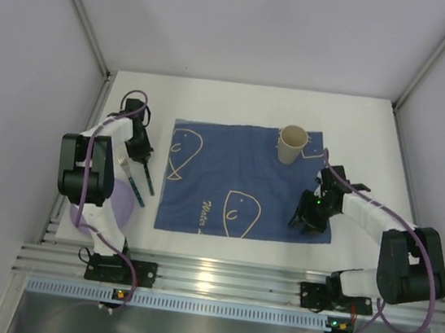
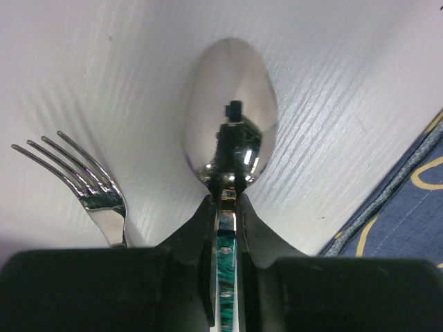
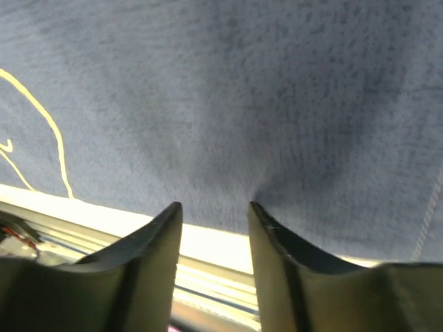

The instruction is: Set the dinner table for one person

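Observation:
I should use my left gripper to set the spoon down on the blue placemat [image 1: 286, 195], in the spot just below the beige cup.
On the white dinner table [image 1: 240, 95], my left gripper [image 2: 228, 197] is shut on the green handle of a steel spoon [image 2: 232, 104] that lies bowl down on the tabletop [image 2: 104, 69]. A fork [image 2: 90, 183] lies just left of it. From above, the left gripper [image 1: 136, 158] stands left of the blue placemat [image 1: 245, 178], and the spoon's handle [image 1: 148, 181] trails toward the near edge. My right gripper [image 1: 307, 220] hangs over the placemat's near right corner. Its jaws [image 3: 214, 207] are open over the blue cloth [image 3: 221, 104] with nothing between them.
A beige cup [image 1: 292, 144] stands on the placemat's far right corner. A lilac plate [image 1: 118, 210] lies partly under the left arm, near the front left. An aluminium rail [image 1: 216, 281] runs along the near edge, and white walls enclose the table.

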`<state>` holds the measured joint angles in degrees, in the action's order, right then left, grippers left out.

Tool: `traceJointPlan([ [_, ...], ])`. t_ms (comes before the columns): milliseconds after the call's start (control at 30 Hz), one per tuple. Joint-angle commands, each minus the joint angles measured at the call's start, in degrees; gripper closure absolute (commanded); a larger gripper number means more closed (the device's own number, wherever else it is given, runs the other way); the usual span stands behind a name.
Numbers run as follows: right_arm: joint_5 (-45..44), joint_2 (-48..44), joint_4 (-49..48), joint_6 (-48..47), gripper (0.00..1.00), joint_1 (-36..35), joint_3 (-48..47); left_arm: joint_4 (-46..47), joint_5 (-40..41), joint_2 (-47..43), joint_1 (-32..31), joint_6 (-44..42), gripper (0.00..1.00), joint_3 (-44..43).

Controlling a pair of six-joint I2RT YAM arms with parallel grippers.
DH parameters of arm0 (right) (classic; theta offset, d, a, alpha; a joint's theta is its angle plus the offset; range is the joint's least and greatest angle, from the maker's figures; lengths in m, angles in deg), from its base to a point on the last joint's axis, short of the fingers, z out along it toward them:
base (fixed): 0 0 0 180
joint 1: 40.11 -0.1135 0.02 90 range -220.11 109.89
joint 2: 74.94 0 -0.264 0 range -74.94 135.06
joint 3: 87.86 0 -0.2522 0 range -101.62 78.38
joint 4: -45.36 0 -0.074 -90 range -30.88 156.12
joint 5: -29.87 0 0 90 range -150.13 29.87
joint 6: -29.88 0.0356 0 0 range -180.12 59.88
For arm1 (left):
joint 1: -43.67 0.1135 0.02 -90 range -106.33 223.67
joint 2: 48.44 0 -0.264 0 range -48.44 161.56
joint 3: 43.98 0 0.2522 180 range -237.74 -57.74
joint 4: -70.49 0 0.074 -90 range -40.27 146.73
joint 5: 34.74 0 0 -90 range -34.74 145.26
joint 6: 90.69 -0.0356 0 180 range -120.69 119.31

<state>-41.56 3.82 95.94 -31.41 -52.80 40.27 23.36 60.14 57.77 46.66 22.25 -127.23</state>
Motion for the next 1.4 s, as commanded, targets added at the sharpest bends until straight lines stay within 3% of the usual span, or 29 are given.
traceJointPlan([
  [0,-1.86,-4.22,6.59,-1.55,0.44,-0.93,-6.96,1.81,-1.55,2.42,0.27,-1.84,0.91,-1.34],
  [67,-2.83,-6.25,10.44,-2.51,0.33,-0.94,-9.78,1.11,-1.46,2.42,0.18,-3.16,1.0,-1.78],
  [100,-3.62,-6.77,12.03,-2.78,0.19,-0.94,-11.27,0.93,-1.11,2.25,0.18,-3.69,1.0,-1.79],
  [200,-4.5,-7.83,17.22,-4.18,0.0,-0.94,-18.99,-0.73,-0.84,0.05,0.18,-5.01,1.0,-1.96],
  [400,-7.66,-12.48,22.5,-4.45,0.0,-0.94,-25.78,-5.04,-2.51,-8.82,-2.53,-4.4,1.0,-8.09],
  [600,-9.78,-18.29,23.47,-2.7,0.0,-0.85,-23.25,-11.2,-0.84,-8.57,-20.36,6.04,1.0,-20.85],
  [733,-9.43,-22.41,25.75,-1.73,0.0,-0.85,-21.48,-7.86,-1.02,-3.58,-33.62,15.89,1.0,-23.84],
  [933,-9.78,-29.09,30.76,-1.11,0.0,-0.85,-21.22,-1.71,0.39,8.63,-46.99,25.22,1.0,-31.3],
  [1133,-10.91,-34.19,36.73,-1.98,0.0,-0.85,-21.57,2.5,1.35,19.27,-53.07,31.28,1.0,-39.66],
  [1367,-13.29,-35.43,40.52,-4.71,0.0,-0.85,-23.68,4.53,1.62,24.57,-54.93,37.53,1.0,-43.62],
])
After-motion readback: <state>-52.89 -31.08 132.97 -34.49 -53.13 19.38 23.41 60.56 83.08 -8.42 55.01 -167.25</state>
